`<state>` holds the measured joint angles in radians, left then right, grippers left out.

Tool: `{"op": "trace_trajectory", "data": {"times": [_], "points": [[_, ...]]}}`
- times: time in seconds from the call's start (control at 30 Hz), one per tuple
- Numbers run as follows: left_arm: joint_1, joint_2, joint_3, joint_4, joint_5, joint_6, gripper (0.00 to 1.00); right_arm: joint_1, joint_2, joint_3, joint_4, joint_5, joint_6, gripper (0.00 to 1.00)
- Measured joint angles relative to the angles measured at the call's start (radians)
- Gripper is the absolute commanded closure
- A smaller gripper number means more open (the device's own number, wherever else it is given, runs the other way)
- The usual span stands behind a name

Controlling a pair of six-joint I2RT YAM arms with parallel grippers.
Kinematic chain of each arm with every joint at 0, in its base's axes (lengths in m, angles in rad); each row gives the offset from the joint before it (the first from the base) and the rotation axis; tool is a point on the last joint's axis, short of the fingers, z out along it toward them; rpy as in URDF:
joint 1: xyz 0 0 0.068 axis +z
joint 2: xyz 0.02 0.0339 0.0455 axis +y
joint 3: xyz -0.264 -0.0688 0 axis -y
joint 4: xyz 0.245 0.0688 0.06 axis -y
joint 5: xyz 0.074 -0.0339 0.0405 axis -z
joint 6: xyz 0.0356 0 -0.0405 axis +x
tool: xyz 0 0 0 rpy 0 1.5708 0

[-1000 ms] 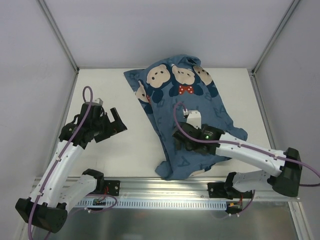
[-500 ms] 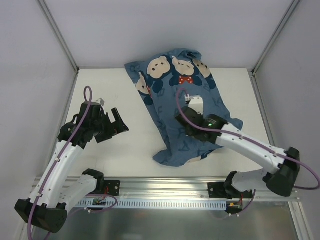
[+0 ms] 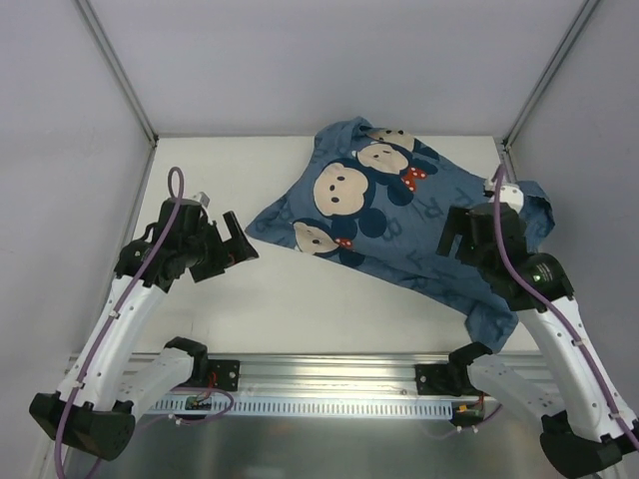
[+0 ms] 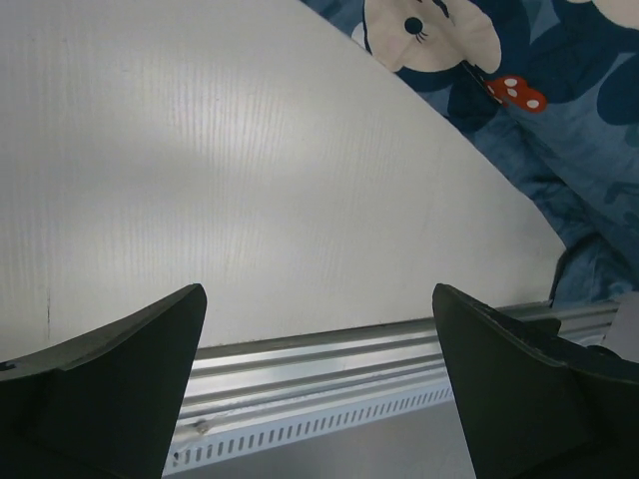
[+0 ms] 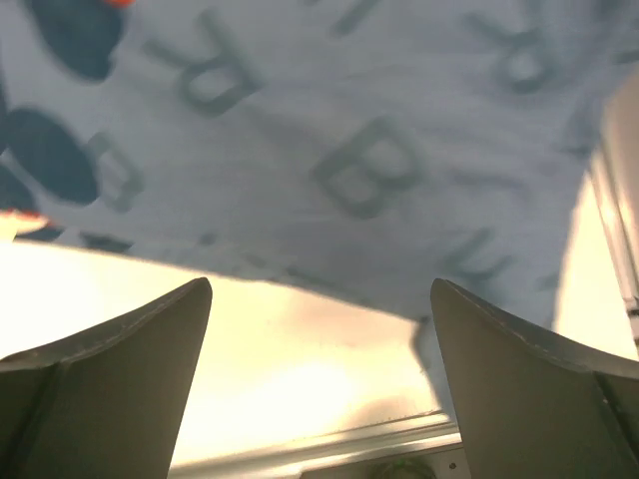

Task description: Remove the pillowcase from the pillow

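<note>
I will move my left gripper next to the blue pillowcase's corner [image 3: 271, 221] beside the lowest mouse face and close it there.
The blue pillowcase [image 3: 384, 215] with mouse faces and red bows lies spread from the table's middle to its right edge, with a fold hanging by my right arm. Its corner shows in the left wrist view [image 4: 539, 110], and it fills the top of the right wrist view [image 5: 329, 150]. No white pillow shows in any view. My right gripper [image 3: 457, 235] is over the pillowcase's right part, with its jaws wide apart and nothing between them [image 5: 319, 399]. My left gripper [image 3: 238, 242] is open and empty, left of the pillowcase, above bare table [image 4: 319, 399].
The white table [image 3: 230, 160] is framed by metal posts at its back corners. A slotted aluminium rail [image 3: 329, 384] runs along the near edge and also shows in the left wrist view [image 4: 329, 364]. Grey walls enclose the back and sides.
My right arm has swung from the table's middle to the right. The pillowcase has gone with it, turned and spread out toward the right edge. My left arm has barely moved.
</note>
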<state>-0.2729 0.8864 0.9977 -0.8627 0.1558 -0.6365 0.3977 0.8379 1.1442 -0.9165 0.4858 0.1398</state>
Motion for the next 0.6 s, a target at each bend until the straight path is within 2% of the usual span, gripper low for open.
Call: {"op": "trace_trajectory", "data": {"times": [0.1,0.23,0.43,0.6], "points": [[0.0,0.084,0.06,-0.01,-0.001,0.003,0.01,0.058,0.042,0.003,-0.001,-0.033,-0.006,0.04],[0.0,0.302,0.218,0.005,-0.005,0.052,0.01,0.065,0.055,-0.029,-0.005,-0.055,0.002,0.04],[0.0,0.671,0.505,0.031,-0.005,0.241,0.01,0.053,-0.035,-0.069,-0.092,-0.079,0.027,0.04],[-0.002,0.859,0.577,0.054,0.024,0.421,0.01,0.051,-0.085,-0.069,-0.154,-0.1,0.053,0.04]]}}
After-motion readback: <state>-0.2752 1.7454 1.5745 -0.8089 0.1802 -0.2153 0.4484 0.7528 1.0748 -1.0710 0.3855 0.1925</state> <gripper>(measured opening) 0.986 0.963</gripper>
